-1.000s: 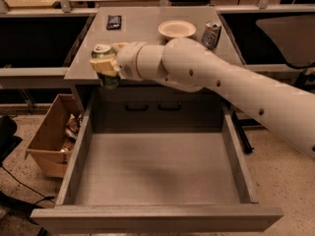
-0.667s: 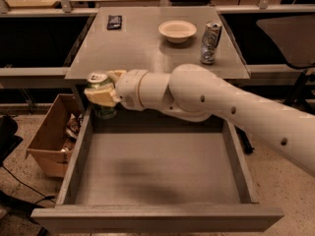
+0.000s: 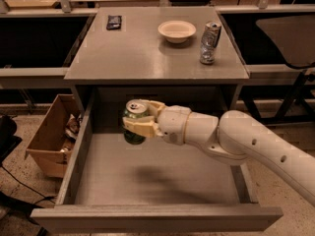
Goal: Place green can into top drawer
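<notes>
The gripper needs to drop the green can on the drawer's grey bottom, toward the drawer's side [image 3: 136,154] beside the cardboard box.
The green can [image 3: 134,117], with a silver top and pull tab, is held upright in my gripper [image 3: 138,119]. The cream fingers [image 3: 140,128] are shut around its sides. The gripper holds the can above the back left part of the open top drawer [image 3: 147,215], a wide grey drawer with a flat bottom and tall walls. The can hangs above the drawer's bottom and does not touch it. My white arm [image 3: 246,146] reaches in from the right.
On the grey tabletop [image 3: 138,58] stand a dented silver can [image 3: 210,42], a white bowl [image 3: 176,31] and a small black object [image 3: 113,21]. A brown cardboard box [image 3: 51,134] sits on the floor left of the drawer.
My gripper has carried the green can down and to the right, from the table's front left edge to a spot inside the drawer opening.
</notes>
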`<state>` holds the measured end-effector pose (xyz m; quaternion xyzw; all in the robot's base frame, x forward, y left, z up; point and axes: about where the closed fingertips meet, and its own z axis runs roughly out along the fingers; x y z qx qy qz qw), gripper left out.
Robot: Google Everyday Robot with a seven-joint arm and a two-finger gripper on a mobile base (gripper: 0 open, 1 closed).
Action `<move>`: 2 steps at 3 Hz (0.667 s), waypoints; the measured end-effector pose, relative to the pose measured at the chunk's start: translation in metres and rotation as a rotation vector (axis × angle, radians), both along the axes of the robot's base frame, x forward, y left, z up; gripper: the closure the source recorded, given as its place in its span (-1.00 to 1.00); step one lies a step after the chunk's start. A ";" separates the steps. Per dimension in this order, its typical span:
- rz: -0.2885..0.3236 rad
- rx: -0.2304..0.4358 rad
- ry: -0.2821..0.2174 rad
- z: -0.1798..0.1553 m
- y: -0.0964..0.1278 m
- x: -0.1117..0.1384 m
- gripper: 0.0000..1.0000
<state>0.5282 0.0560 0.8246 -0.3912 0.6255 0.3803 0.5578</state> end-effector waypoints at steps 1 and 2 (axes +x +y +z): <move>-0.004 0.046 -0.018 -0.016 -0.049 0.032 1.00; -0.004 0.046 -0.017 -0.016 -0.049 0.032 1.00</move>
